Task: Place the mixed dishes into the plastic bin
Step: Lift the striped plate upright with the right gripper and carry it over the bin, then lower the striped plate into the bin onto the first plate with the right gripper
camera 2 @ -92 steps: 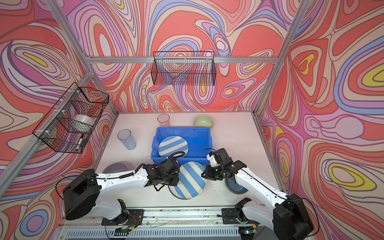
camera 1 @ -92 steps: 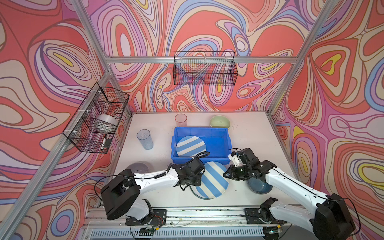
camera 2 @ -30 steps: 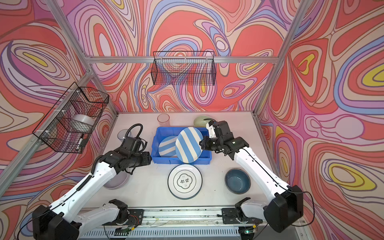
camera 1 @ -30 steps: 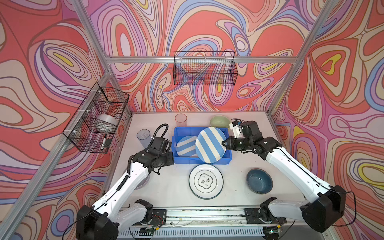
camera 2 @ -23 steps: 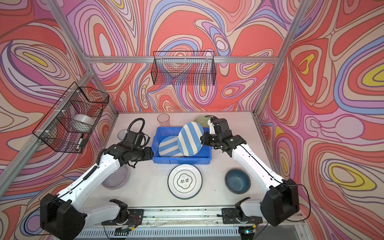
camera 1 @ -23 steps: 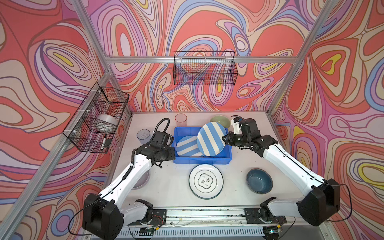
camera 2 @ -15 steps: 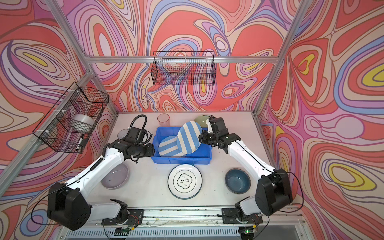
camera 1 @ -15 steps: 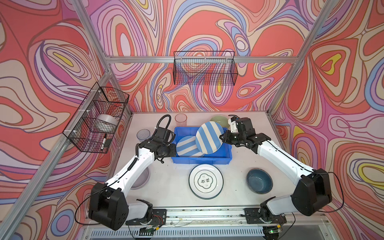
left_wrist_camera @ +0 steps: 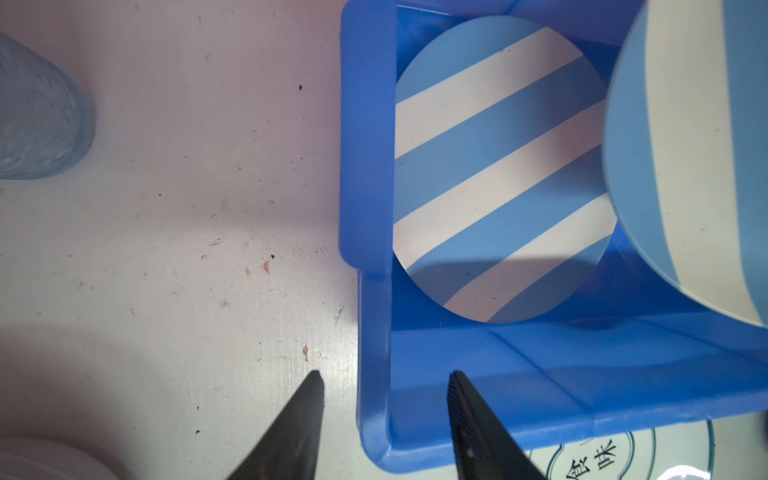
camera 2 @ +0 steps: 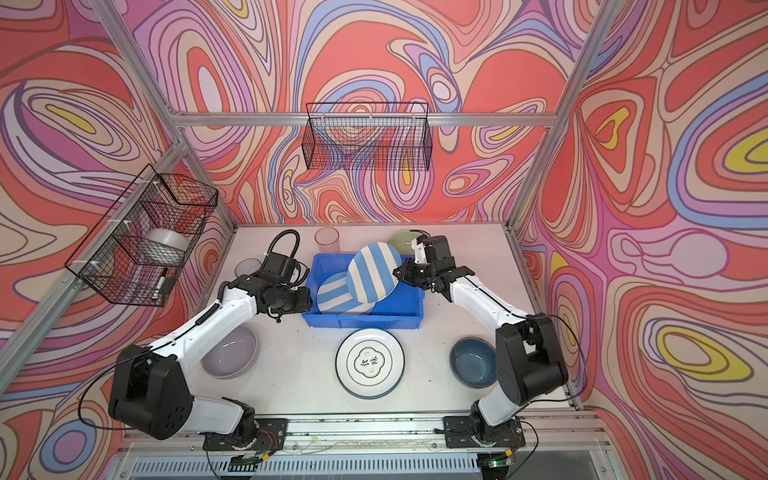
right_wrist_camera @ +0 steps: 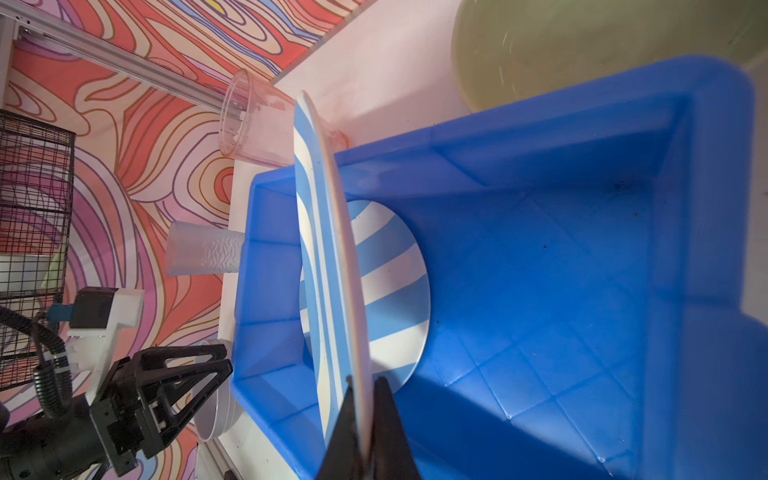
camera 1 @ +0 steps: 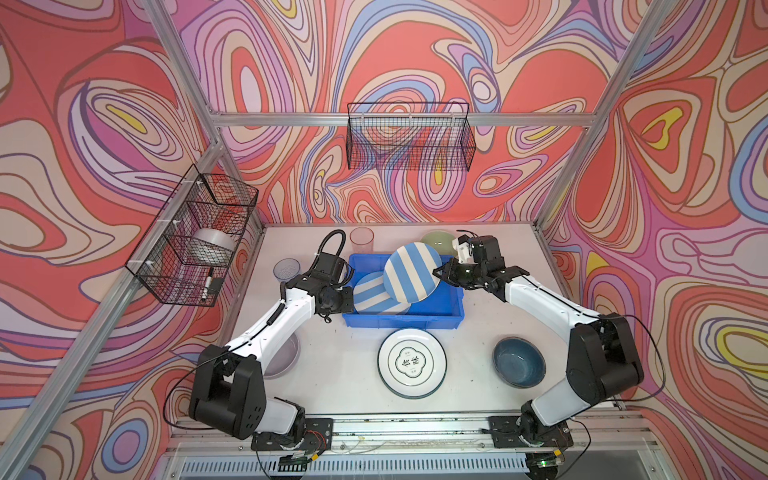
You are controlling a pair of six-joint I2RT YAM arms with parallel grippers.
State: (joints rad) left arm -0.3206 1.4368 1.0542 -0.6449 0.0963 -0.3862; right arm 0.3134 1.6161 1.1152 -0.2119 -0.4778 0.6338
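Observation:
The robot's right gripper will release the blue-and-white striped plate onto the top of the other striped plate (camera 1: 384, 291) (right_wrist_camera: 369, 286) in the blue plastic bin.
My right gripper (right_wrist_camera: 363, 382) is shut on the rim of a blue-and-white striped plate (camera 1: 411, 274), which hangs tilted over the blue plastic bin (camera 1: 401, 322). Another striped plate (camera 1: 372, 297) lies flat inside the bin. My left gripper (left_wrist_camera: 384, 378) is open and straddles the bin's left wall near its front corner, one finger outside and one over the inside. On the table stand the white lettered plate (camera 1: 411, 363), dark blue bowl (camera 1: 518, 361), grey bowl (camera 2: 228, 351), blue tumbler (camera 1: 286, 268), pink tumbler (camera 1: 361, 239) and pale green bowl (camera 1: 436, 240).
A black wire basket (camera 1: 409, 141) hangs on the back wall. Another wire basket (camera 1: 195, 245) on the left wall holds a white bowl (camera 1: 214, 245). Aluminium posts frame the table's corners.
My right gripper lifted the striped plate off the white plate at the front and carried it over the bin. My left arm swung back to the bin's left wall, its jaws widening slightly.

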